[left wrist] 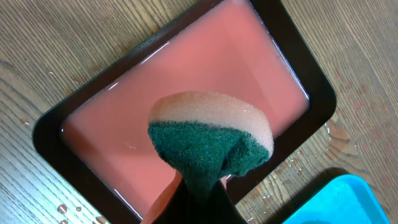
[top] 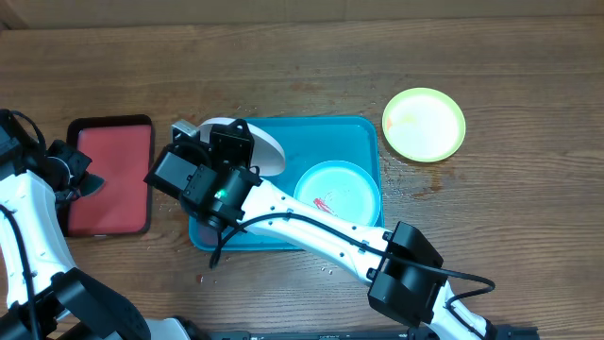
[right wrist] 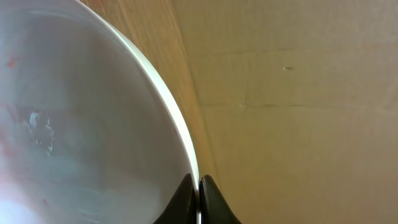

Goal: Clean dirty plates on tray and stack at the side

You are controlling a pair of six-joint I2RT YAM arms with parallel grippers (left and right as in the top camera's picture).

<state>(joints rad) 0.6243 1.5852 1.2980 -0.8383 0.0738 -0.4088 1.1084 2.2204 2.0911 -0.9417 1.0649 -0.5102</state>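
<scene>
The robot's right gripper will set the white plate down on top of the yellow-green plate [top: 424, 124].
The white plate [top: 272, 151] is tilted up at the far left end of the turquoise tray [top: 330, 137], faint red smears on it. My right gripper [top: 243, 149] is shut on its rim; in the right wrist view the fingers [right wrist: 199, 183] pinch the plate's edge [right wrist: 81, 124]. The mint plate [top: 351, 181] lies in the tray with a red smear. The yellow-green plate [top: 424, 124] sits on the table right of the tray. My left gripper [left wrist: 199, 190] is shut on a green-and-pink sponge [left wrist: 211, 134] above the red tray [left wrist: 124, 112].
The dark-rimmed red tray [top: 113, 161] holds pinkish water and lies left of the turquoise tray, whose corner shows in the left wrist view [left wrist: 348, 199]. Water drops lie on the wooden table around both trays. My right arm crosses the turquoise tray's front edge.
</scene>
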